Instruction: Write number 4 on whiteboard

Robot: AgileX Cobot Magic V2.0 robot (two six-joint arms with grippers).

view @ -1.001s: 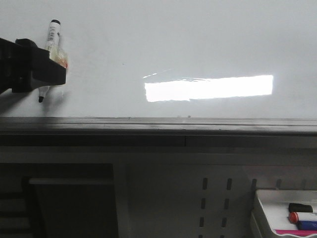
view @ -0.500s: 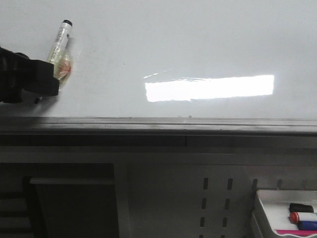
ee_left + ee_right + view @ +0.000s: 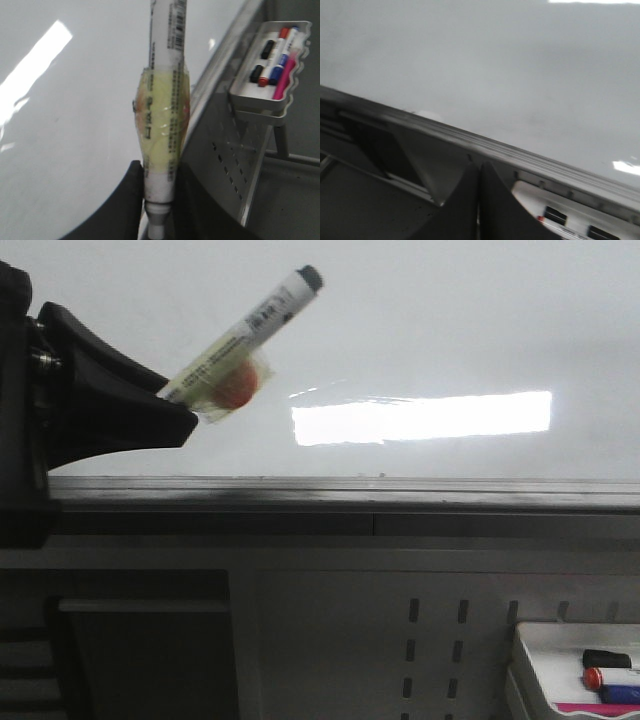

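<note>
My right gripper will grab the dark end of the white marker (image 3: 304, 286) next, the end that sticks out of my left gripper.
The whiteboard (image 3: 430, 330) is glossy white with a bright rectangular reflection and a grey metal lower edge (image 3: 400, 492). No number 4 shows on it in any view. My left gripper (image 3: 180, 412) is large and close at the left of the front view, shut on a white marker (image 3: 262, 318) wrapped in yellowish tape. The marker tilts up to the right and its tip is hidden behind the gripper. In the left wrist view the gripper (image 3: 159, 174) pinches the marker (image 3: 162, 100) beside the board (image 3: 60, 130). My right gripper (image 3: 479, 172) is shut and empty, low by the board (image 3: 520, 60).
A small white tray (image 3: 545, 665) holding several markers hangs below the board at the lower right; it also shows in the left wrist view (image 3: 250, 97) and the right wrist view (image 3: 540, 200). A perforated grey panel (image 3: 435, 640) lies under the board's edge.
My left gripper has come much closer to the camera and moved right. The marker has tilted further to the right, and its tip no longer shows.
</note>
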